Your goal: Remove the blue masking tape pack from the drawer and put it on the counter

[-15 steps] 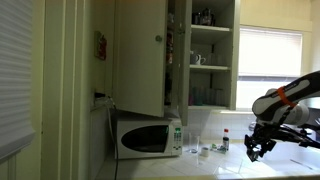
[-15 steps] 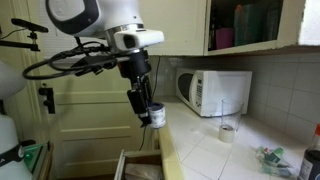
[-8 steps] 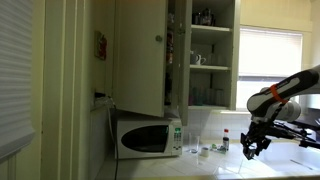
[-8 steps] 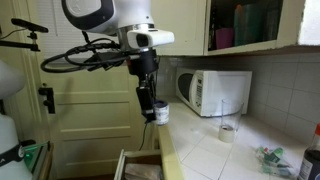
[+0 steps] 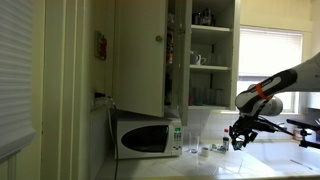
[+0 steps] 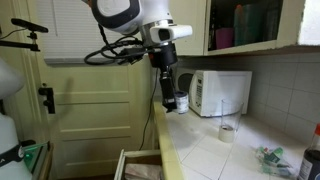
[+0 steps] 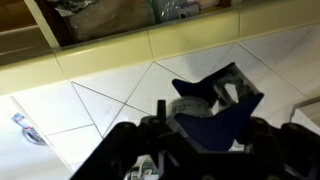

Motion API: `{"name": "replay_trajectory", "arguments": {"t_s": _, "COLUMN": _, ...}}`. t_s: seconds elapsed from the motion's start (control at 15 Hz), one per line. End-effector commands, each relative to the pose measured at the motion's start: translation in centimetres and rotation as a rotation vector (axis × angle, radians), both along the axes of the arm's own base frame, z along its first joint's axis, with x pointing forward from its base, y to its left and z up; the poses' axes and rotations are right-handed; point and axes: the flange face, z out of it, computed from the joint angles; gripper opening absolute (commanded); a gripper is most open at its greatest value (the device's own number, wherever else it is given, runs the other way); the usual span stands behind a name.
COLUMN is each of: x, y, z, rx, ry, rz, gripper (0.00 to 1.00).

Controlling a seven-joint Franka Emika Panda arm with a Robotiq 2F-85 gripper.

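The robot's gripper should release the blue masking tape pack on the counter (image 5: 217, 159) beside the small cup near the microwave.
My gripper (image 6: 176, 101) is shut on the blue masking tape pack (image 7: 213, 108), a dark blue pack with a white roll showing inside it. In the wrist view the pack hangs between the dark fingers above the pale tiled counter (image 7: 110, 95). In an exterior view the gripper holds the pack (image 6: 180, 103) above the counter's front edge (image 6: 172, 148), in front of the white microwave (image 6: 220, 91). It also shows in an exterior view (image 5: 238, 141), over the counter (image 5: 190, 165). The open drawer (image 6: 138, 164) lies below the counter edge.
A small clear cup (image 6: 228, 131) stands on the counter near the microwave. Bottles and packets (image 6: 275, 158) lie at the near end. Open white cupboard shelves (image 5: 208, 55) hang above. A wooden door (image 6: 95, 105) stands behind the arm.
The arm has carried the tape pack up and sideways, from above the open drawer to over the counter near the microwave. The gripper has stayed shut on it.
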Motion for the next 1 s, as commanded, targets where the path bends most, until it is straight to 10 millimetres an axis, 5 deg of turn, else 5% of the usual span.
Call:
{"name": "replay_trajectory", "arguments": {"t_s": 0.0, "x": 5.9, "y": -0.3, "z": -1.5, "rx": -0.03, "ry": 0.014, "rz": -0.056, "gripper": 0.35}}
{"name": "replay_trajectory", "arguments": {"t_s": 0.47, "x": 13.7, "y": -1.6, "z": -5.9, "rx": -0.05, "ry": -0.029, "rz": -0.206, "gripper": 0.35}}
{"name": "replay_trajectory", "arguments": {"t_s": 0.93, "x": 16.5, "y": -0.8, "z": -9.9, "rx": 0.005, "ry": 0.025, "rz": -0.239, "gripper": 0.35}}
